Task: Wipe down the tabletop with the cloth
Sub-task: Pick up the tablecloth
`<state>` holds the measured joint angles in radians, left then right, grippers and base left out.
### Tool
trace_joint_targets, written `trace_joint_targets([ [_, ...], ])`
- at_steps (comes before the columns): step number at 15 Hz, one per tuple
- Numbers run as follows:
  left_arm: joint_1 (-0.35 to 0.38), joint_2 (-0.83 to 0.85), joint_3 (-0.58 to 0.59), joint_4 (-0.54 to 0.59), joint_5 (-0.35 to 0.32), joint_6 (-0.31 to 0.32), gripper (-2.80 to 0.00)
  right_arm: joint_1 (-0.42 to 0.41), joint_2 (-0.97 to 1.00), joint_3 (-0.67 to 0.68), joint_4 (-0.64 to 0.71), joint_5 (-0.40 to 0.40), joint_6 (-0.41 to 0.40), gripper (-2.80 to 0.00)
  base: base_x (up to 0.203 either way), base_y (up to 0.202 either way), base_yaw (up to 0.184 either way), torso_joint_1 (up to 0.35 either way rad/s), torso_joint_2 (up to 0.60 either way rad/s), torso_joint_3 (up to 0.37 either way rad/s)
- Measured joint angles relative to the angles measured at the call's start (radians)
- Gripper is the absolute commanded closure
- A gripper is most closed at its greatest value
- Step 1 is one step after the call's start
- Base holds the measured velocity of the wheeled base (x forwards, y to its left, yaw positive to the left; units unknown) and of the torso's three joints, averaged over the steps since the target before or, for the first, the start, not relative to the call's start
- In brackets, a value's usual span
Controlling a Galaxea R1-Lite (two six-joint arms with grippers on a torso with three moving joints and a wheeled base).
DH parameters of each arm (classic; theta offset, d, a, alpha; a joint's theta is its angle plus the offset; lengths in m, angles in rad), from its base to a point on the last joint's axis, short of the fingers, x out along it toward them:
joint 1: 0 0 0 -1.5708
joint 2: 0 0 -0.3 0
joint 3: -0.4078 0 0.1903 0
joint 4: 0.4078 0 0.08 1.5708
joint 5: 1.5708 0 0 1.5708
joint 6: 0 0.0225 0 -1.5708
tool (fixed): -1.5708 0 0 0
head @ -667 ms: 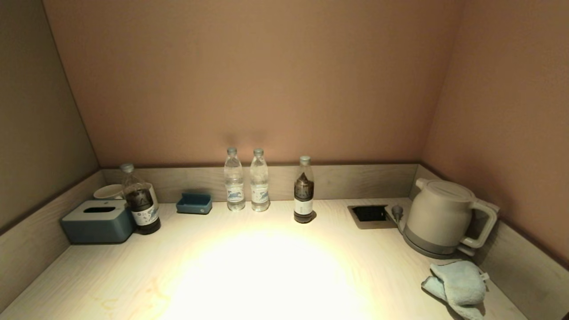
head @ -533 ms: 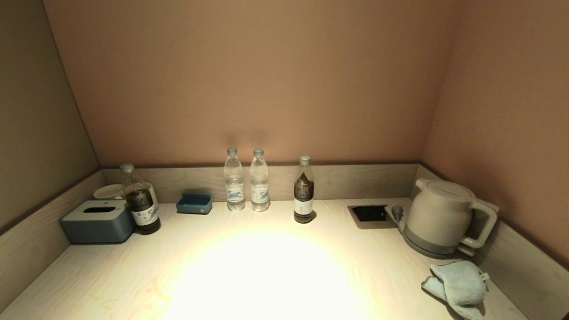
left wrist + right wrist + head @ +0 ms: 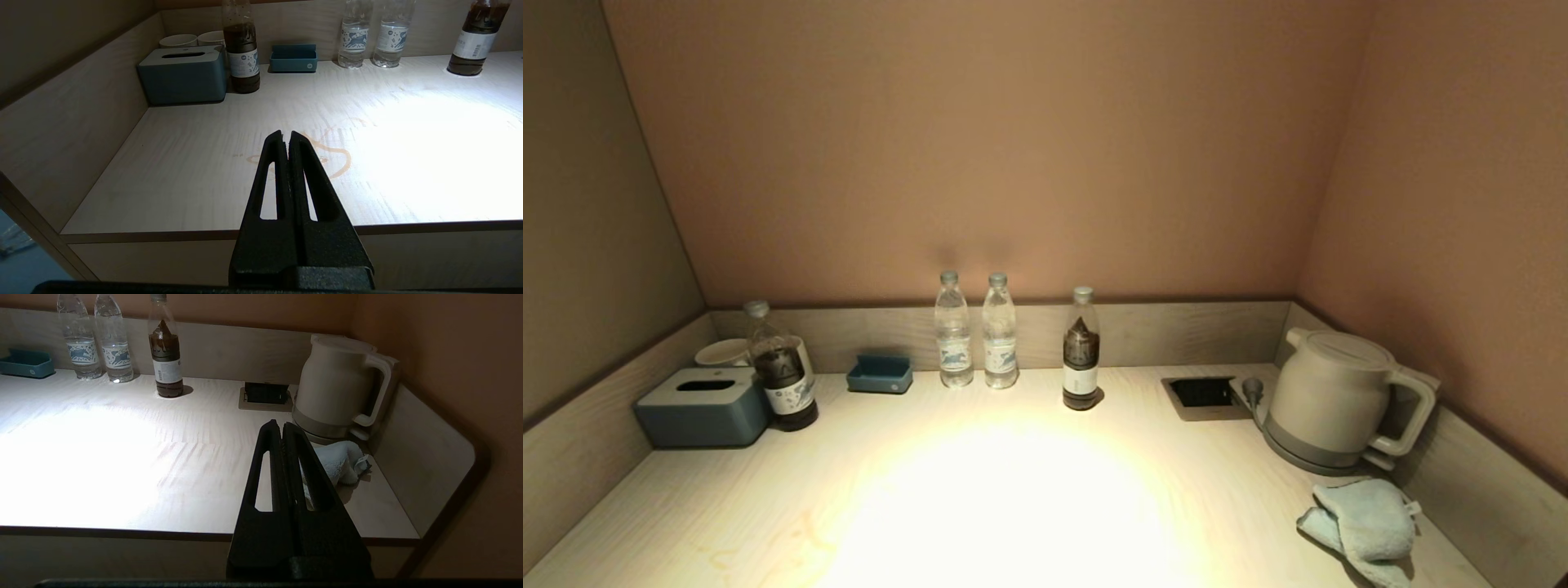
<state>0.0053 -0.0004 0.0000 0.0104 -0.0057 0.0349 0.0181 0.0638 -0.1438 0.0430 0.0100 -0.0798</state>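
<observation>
Next, my right gripper closes on the light blue cloth's near-side fold (image 3: 1357,554) (image 3: 307,488), at the end facing away from the kettle.
A crumpled light blue cloth (image 3: 1368,527) lies on the pale wood tabletop (image 3: 1013,506) at the front right, just in front of the kettle; it also shows in the right wrist view (image 3: 343,463). A faint brownish ring stain (image 3: 335,153) marks the tabletop at the front left. My right gripper (image 3: 280,424) is shut and empty, held before the table's front edge, short of the cloth. My left gripper (image 3: 286,133) is shut and empty, before the front edge, pointing at the stain. Neither gripper shows in the head view.
A beige kettle (image 3: 1331,400) stands at the right by a recessed socket (image 3: 1202,394). Two water bottles (image 3: 976,331) and a dark bottle (image 3: 1081,349) stand at the back. A blue tissue box (image 3: 703,406), another dark bottle (image 3: 780,367), cups and a small blue tray (image 3: 880,373) sit at the left.
</observation>
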Motion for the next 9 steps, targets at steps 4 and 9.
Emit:
trace_joint_targets([
  [4, 0.000, 0.000, 0.000, 0.000, 0.000, 0.000, 0.00, -0.001, 0.232, -0.087, 0.057, -0.009, 0.014, 0.00, 0.000, 0.000, 0.000, 0.000, 0.00, 0.000],
  [9, 0.000, 0.000, 0.000, 0.000, 0.000, 0.000, 0.00, -0.035, 0.781, -0.182, 0.003, -0.073, 0.101, 0.00, 0.000, 0.000, 0.000, 0.000, 0.00, 0.000],
])
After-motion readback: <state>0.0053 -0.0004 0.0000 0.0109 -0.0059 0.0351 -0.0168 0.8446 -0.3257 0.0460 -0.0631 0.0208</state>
